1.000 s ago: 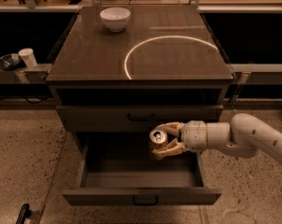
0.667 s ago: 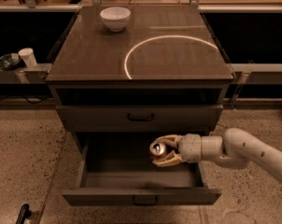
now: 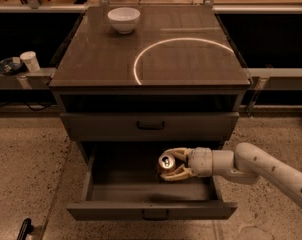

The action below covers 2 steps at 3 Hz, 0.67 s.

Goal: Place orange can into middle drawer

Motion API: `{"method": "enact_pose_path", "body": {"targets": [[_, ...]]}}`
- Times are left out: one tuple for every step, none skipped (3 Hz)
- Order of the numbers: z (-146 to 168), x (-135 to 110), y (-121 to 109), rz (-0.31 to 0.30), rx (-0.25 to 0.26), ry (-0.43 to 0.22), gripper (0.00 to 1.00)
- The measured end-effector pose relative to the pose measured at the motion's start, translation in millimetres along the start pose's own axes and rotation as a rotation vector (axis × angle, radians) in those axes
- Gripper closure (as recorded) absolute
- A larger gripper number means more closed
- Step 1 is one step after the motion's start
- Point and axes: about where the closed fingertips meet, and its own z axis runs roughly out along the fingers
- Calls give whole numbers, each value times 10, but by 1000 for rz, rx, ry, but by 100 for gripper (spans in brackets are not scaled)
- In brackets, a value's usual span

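Note:
My gripper is to let go of the orange can near the centre of the middle drawer's bottom [image 3: 142, 169], well behind the dark bar handle.
The orange can [image 3: 166, 162] is held upright, silver lid seen from above, inside the pulled-out middle drawer [image 3: 151, 210]. My gripper [image 3: 172, 165] reaches in from the right on a white arm and is shut on the can, fingers on either side of it. The can sits low over the drawer floor at the right of centre; I cannot tell whether it touches the floor. The drawer front with its dark bar handle [image 3: 155, 215] faces the camera.
The shut upper drawer [image 3: 150, 125] with its handle is directly above. A white bowl [image 3: 123, 19] stands on the cabinet top [image 3: 91, 59] at the back left. A white cup [image 3: 29, 61] sits on a shelf to the left. Speckled floor surrounds the cabinet.
The gripper with the can has moved lower and a little left, deeper into the open drawer. The drawer and bowl have not moved.

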Motion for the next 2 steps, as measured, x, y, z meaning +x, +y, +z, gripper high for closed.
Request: {"method": "enact_pose_path", "body": {"targets": [[438,348,174,49,-58,35,100],[835,820,162,118,-24,149,100]]}}
